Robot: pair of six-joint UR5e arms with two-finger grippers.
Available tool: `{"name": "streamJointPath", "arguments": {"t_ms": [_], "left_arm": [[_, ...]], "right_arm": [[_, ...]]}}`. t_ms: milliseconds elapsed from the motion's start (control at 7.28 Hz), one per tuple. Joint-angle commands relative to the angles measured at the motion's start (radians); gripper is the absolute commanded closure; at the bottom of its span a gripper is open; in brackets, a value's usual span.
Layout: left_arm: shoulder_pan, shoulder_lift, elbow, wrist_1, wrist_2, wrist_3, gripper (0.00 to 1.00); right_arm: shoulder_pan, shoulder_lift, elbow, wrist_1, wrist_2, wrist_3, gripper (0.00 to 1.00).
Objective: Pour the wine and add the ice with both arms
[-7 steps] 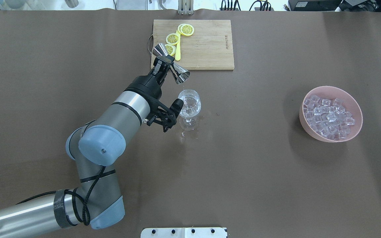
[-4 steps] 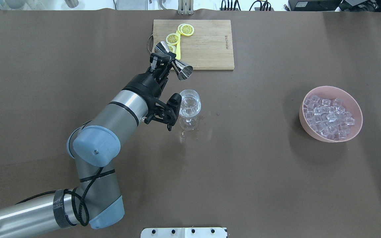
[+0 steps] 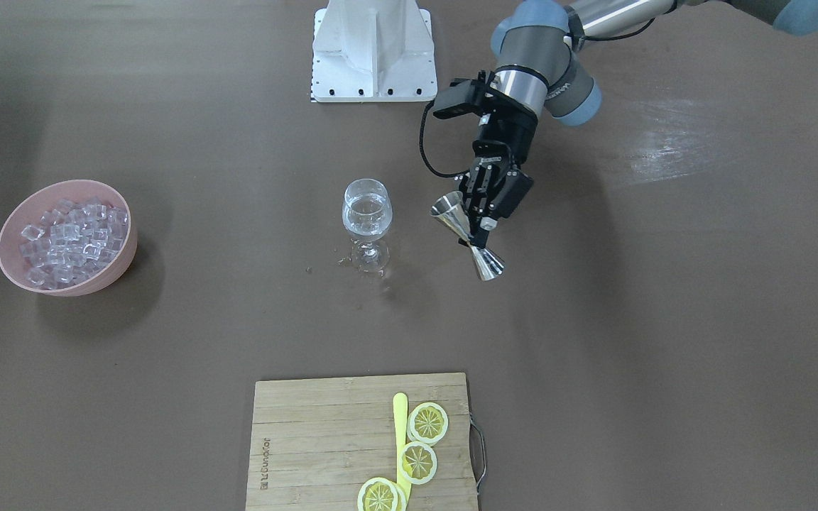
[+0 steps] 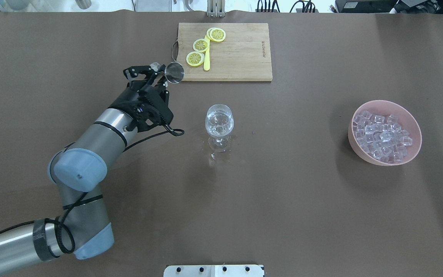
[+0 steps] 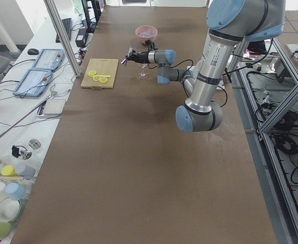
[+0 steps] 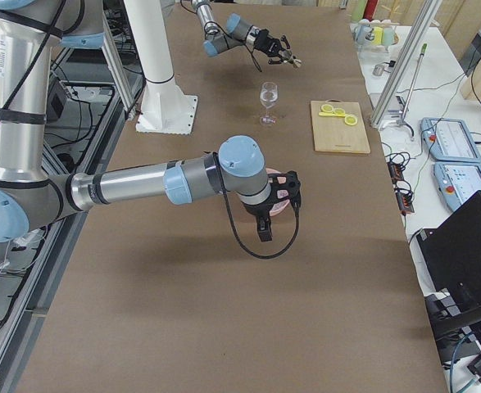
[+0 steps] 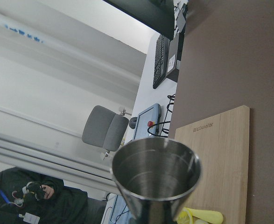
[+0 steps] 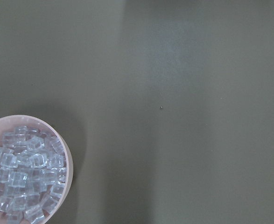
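The steel jigger will go down from my left gripper onto the bare table far out from the cutting board's metal handle (image 3: 744, 350).
A stemmed wine glass (image 4: 219, 122) stands mid-table with clear wine well up its bowl; it also shows in the front view (image 3: 366, 213). My left gripper (image 4: 161, 72) is shut on the waist of a steel double jigger (image 4: 174, 72), held tilted in the air left of the glass, near the board's corner (image 3: 467, 238). The jigger's open cup (image 7: 155, 179) looks empty in the left wrist view. The ice (image 4: 382, 134) fills a pink bowl (image 4: 413, 150) at the right. My right gripper (image 6: 266, 214) hangs to the right of that bowl (image 8: 64, 144); I cannot tell whether it is open.
A wooden cutting board (image 4: 240, 57) with yellow lemon slices (image 4: 201, 45) and a yellow utensil lies at the far edge. Small drops of liquid (image 4: 214, 154) lie by the glass foot. The white base block (image 3: 373, 50) stands at the robot's side.
My left arm has swung the jigger away from above the glass, to the left and toward the board's corner, and has turned it. The glass and bowl have not moved.
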Motion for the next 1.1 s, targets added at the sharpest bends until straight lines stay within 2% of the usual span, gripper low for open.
{"name": "streamJointPath", "arguments": {"t_ms": [0,137,412,687,825,962], "left_arm": [[-0.085,0.123,0.008,-0.025,-0.007,-0.413,1.00],[-0.115,0.195,0.011,-0.026,-0.043,-0.610,1.00],[-0.259,0.309,0.068,-0.029,-0.227,-0.832,1.00],[-0.406,0.292,0.248,-0.057,-0.422,-0.900,1.00],[-0.435,0.286,0.319,-0.066,-0.453,-1.016,1.00],[-0.435,0.283,0.371,-0.136,-0.478,-1.059,1.00]], "right_arm": [[0.000,0.006,0.012,0.001,0.004,-0.008,0.00],[0.000,0.007,0.017,0.000,0.003,-0.012,0.00],[-0.011,0.019,0.017,-0.002,-0.005,-0.017,0.00],[-0.037,0.041,0.015,-0.002,-0.010,-0.015,0.00],[-0.041,0.044,0.017,-0.002,-0.010,-0.015,0.00],[-0.047,0.058,0.017,-0.002,-0.013,-0.015,0.00]]}}
